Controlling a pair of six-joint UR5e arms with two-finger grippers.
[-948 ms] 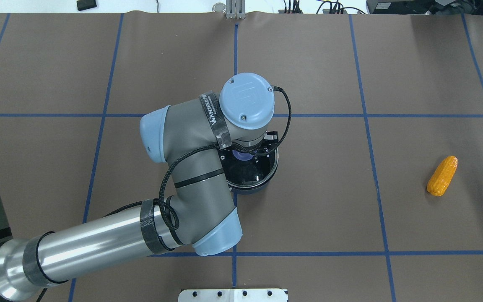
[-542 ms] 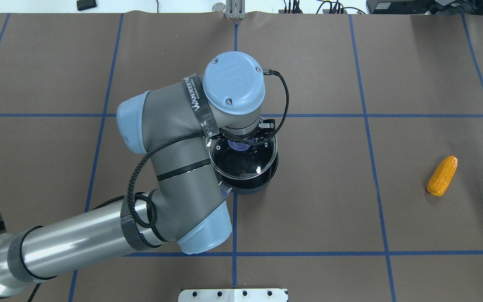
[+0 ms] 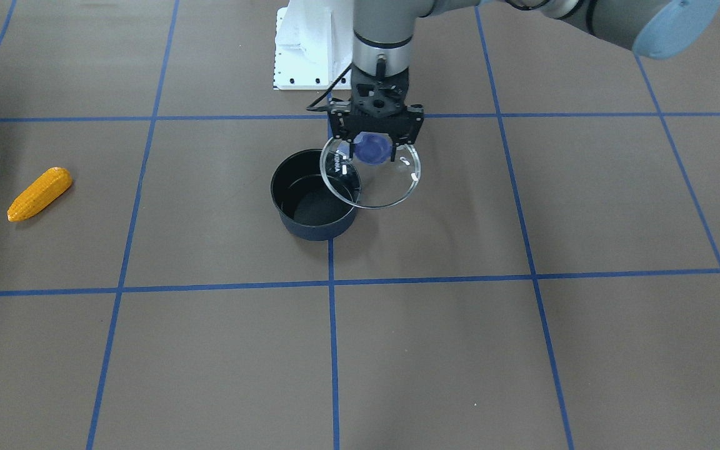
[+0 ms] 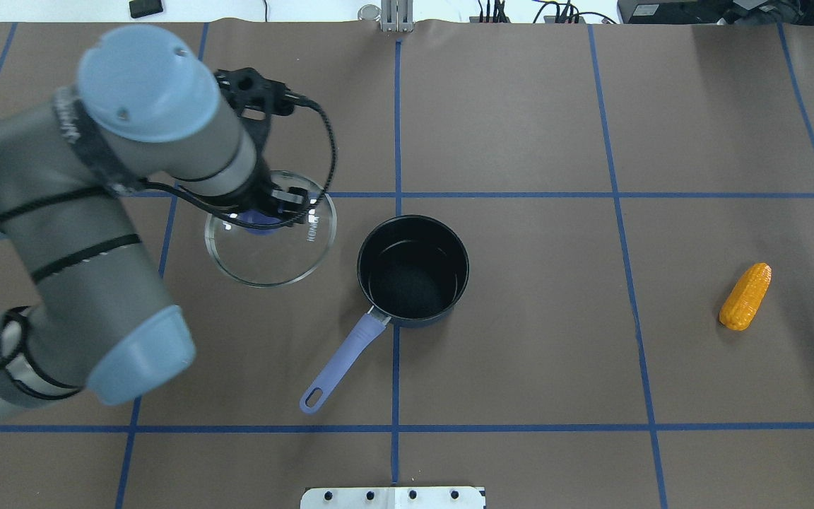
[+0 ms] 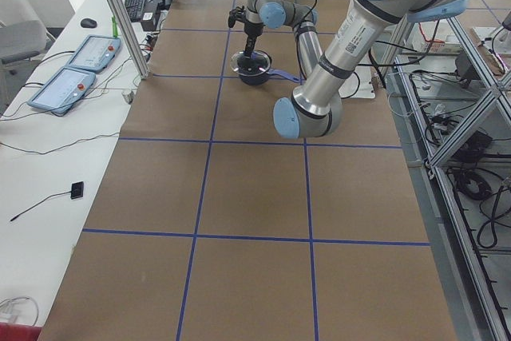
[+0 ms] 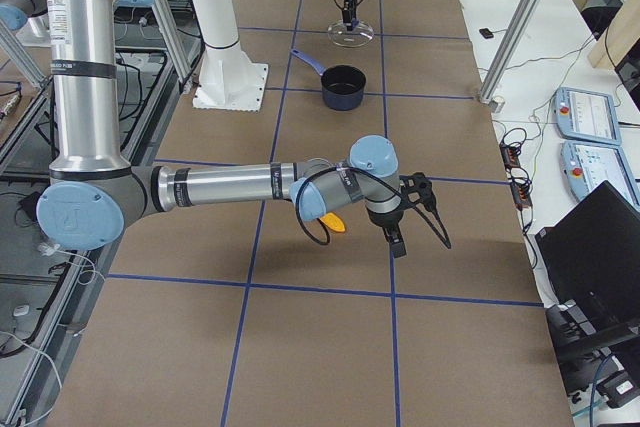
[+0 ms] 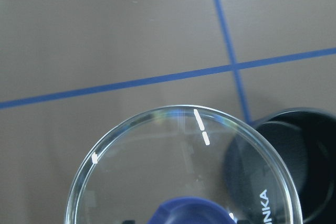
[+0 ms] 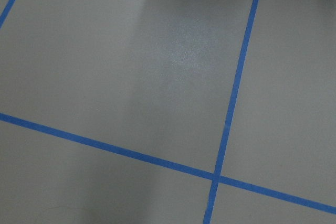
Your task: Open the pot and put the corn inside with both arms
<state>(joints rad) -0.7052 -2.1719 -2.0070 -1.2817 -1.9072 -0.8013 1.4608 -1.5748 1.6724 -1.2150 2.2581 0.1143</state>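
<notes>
My left gripper has the glass lid. I need to release it with that gripper on the mat just inside the blue tape line [image 3: 622,180] that is farthest from the corn.
The dark pot [image 4: 413,272] stands open near the table's middle, its purple handle [image 4: 340,364] pointing toward the robot. It is empty inside in the front view [image 3: 313,203]. My left gripper [image 4: 262,215] is shut on the blue knob of the glass lid [image 4: 270,251] and holds the lid in the air to the pot's left [image 3: 374,147]. The left wrist view shows the lid [image 7: 173,171] over the table, with the pot [image 7: 310,171] beside it. The corn [image 4: 746,297] lies on the table far to the right. My right gripper [image 6: 400,222] hovers near the corn [image 6: 333,223]; I cannot tell whether it is open or shut.
The brown table mat has blue tape grid lines. The robot's white base plate [image 4: 393,497] sits at the near edge. A side bench with teach pendants [image 5: 88,53] and metal posts [image 6: 520,17] borders the far side.
My left arm has lifted the lid off the pot and carried it up and to the left. The pot and its handle now show uncovered. The corn has not moved.
</notes>
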